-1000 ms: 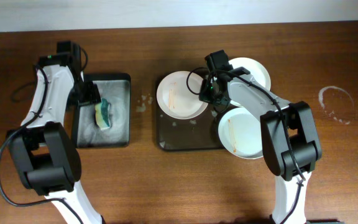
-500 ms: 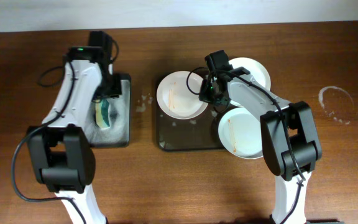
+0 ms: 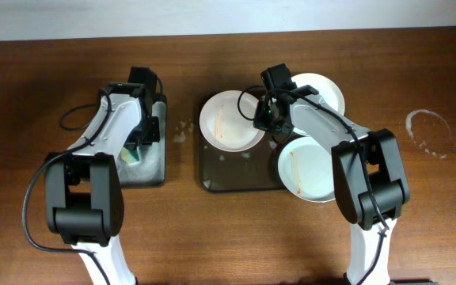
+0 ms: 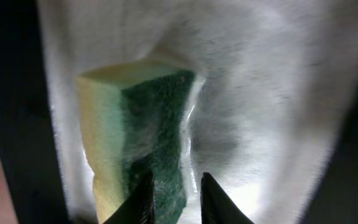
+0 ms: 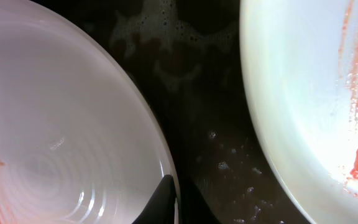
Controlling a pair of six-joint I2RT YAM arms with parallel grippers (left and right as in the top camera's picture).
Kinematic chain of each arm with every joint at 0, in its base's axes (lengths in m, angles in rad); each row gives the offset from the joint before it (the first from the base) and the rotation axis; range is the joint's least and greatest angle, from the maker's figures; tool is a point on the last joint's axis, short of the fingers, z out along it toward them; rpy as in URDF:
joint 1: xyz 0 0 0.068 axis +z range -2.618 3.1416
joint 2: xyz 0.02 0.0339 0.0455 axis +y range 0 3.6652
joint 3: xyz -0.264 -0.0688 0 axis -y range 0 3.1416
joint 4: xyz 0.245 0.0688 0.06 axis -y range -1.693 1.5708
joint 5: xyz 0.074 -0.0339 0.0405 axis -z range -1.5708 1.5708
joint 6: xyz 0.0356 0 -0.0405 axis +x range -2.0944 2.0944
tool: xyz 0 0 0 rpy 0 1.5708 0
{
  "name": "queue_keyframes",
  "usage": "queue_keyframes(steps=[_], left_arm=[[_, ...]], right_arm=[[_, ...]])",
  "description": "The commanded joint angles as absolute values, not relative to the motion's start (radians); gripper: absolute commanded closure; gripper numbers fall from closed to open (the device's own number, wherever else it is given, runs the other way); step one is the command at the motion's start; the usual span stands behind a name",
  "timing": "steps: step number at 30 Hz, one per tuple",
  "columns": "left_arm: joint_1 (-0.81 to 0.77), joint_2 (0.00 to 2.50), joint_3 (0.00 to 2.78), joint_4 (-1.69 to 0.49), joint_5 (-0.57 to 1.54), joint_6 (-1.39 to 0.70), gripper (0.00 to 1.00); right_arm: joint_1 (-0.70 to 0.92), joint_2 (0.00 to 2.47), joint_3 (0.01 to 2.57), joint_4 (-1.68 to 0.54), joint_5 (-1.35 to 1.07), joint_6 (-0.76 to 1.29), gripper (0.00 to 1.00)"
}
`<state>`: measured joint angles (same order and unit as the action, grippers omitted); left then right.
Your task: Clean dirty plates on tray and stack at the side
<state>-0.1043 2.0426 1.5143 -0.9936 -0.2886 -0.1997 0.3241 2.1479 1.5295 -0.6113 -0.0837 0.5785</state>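
Observation:
The sponge lies at a slant with its green edge at my left gripper, so next I open and pinch the sponge across its full width point(image 4: 131, 142) before I wipe the plate.
Three white plates show from overhead. One plate point(image 3: 229, 120) with a faint orange streak lies half on the dark tray point(image 3: 236, 176); my right gripper point(image 3: 264, 117) is shut on its right rim. In the right wrist view a dark finger point(image 5: 166, 198) lies over that plate's point(image 5: 61, 124) edge, beside a red-smeared plate point(image 5: 309, 93). This smeared plate point(image 3: 311, 168) overhangs the tray's right side. The third plate point(image 3: 323, 91) lies behind it. My left gripper point(image 4: 176, 190) is shut on the green layer of a yellow-green sponge point(image 4: 135, 124).
The sponge point(image 3: 132, 152) lies in a smaller dark tray point(image 3: 158, 162) with a grey soapy inside, left of the big tray. Suds dot the big tray's floor point(image 5: 219, 162). A white ring stain point(image 3: 427, 131) marks the wooden table at far right.
My left arm swung right over the small tray and its jaws closed in on the sponge. The right arm and all three plates stayed put.

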Motion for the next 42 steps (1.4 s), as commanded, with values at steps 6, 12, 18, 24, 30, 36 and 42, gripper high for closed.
queue_keyframes(steps=[6,12,18,24,30,36,42], left_arm=[[-0.026,2.048,1.489,-0.994,-0.363,-0.216,0.81],[-0.02,2.048,1.493,-0.961,-0.299,-0.215,0.32],[-0.025,2.048,1.495,-0.947,-0.213,-0.216,0.29],[0.015,2.048,1.495,-0.958,-0.174,-0.146,0.29],[0.043,2.048,1.495,-0.954,-0.142,-0.031,0.28],[0.065,2.048,1.493,-0.948,-0.153,-0.021,0.28],[0.097,2.048,1.493,-0.951,-0.153,0.023,0.29]], right_arm=[[0.327,2.167,1.525,-0.605,-0.078,0.581,0.94],[0.327,2.167,1.525,-0.601,-0.078,0.581,0.94],[0.327,2.167,1.525,-0.601,-0.078,0.581,0.94],[0.327,2.167,1.525,-0.601,-0.078,0.581,0.94],[0.327,2.167,1.525,-0.601,-0.078,0.581,0.94],[0.327,2.167,1.525,-0.601,-0.078,0.581,0.94],[0.327,2.167,1.525,-0.601,-0.078,0.581,0.94]])
